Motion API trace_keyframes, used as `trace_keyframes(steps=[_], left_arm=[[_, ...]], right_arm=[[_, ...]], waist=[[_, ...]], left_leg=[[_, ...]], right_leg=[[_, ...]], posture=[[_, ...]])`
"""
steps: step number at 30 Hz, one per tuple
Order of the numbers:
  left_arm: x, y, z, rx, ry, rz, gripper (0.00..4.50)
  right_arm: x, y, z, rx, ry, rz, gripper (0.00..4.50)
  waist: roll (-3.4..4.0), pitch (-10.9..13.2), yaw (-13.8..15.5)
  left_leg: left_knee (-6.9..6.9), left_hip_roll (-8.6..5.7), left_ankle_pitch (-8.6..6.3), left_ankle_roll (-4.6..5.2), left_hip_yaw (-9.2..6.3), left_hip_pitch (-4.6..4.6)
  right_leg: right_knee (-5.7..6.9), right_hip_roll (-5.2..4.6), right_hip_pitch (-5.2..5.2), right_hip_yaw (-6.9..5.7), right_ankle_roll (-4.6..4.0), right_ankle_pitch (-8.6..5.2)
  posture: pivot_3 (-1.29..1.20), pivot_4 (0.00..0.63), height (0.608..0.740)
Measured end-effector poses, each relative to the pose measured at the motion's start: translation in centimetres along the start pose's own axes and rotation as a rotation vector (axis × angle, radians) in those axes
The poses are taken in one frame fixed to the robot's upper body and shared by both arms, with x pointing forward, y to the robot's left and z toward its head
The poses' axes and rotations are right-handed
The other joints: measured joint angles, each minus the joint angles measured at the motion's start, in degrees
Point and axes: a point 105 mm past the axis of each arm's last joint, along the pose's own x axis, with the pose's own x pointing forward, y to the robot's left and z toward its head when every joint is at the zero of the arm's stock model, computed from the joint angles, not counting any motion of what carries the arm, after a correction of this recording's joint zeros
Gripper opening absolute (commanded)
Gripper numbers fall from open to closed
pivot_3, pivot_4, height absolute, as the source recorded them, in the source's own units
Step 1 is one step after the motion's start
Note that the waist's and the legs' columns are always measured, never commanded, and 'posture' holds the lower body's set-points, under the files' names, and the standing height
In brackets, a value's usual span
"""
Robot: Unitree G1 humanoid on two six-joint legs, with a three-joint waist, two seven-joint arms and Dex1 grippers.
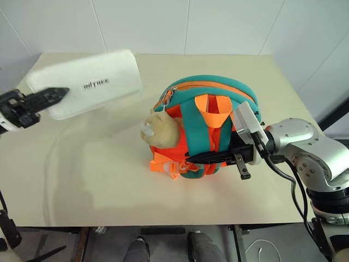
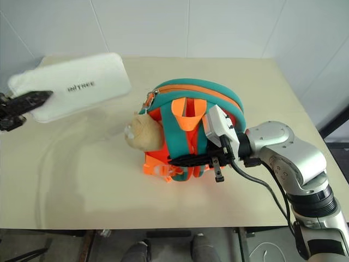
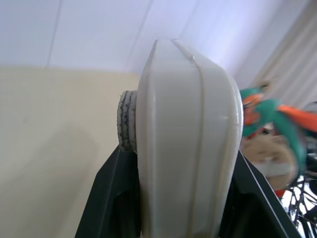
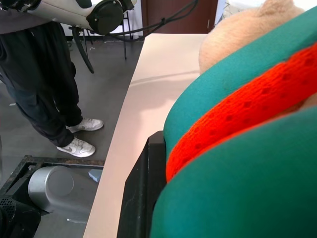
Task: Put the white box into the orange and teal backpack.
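My left gripper is holding the white box. It will let go of it inside the backpack's main compartment (image 1: 203,94), behind the orange strap loop.
The white box (image 1: 92,82), flat with dark lettering on top, hangs above the table's far left corner. My left gripper (image 1: 54,94) is shut on its near end, and the left wrist view shows the box (image 3: 183,139) edge-on between both fingers (image 3: 106,198). The orange and teal backpack (image 1: 218,93) stands at the table's middle right, straps facing me, a tan plush toy (image 1: 162,131) on its left side. My right gripper (image 1: 204,157) reaches in from the right, shut on the lower teal straps (image 4: 237,198).
The beige table (image 1: 82,174) is bare to the left of and in front of the backpack. White tiled walls stand behind it. A person (image 4: 44,74) in dark trousers and white shoes stands on the floor beside the table.
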Motion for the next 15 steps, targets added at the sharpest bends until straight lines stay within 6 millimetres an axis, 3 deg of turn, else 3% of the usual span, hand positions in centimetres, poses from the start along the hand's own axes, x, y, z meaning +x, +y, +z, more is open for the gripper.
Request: trace_keyframes(steps=[6,15], left_arm=[[0.1,-1.6,0.7,0.018,-0.038,-0.119,1.32],[0.9,-2.0,-1.6,-0.043,0.065,-0.196,1.32]], right_arm=[[-0.2,-0.3,-0.3,0.012,0.002,-0.008,0.0],[-0.3,-0.5,-0.4,0.0,0.009,-0.021,0.0]], waist=[[0.0,0.0,0.2],[0.0,0.0,0.2]], left_leg=[[0.19,0.0,-0.03,0.06,-0.01,-0.01],[0.25,0.0,-0.04,0.07,-0.01,0.0]], right_leg=[[0.07,0.0,0.04,0.0,0.02,0.01],[0.12,0.0,0.06,0.0,0.03,0.01]], posture=[[0.0,0.15,0.74],[0.0,0.15,0.74]])
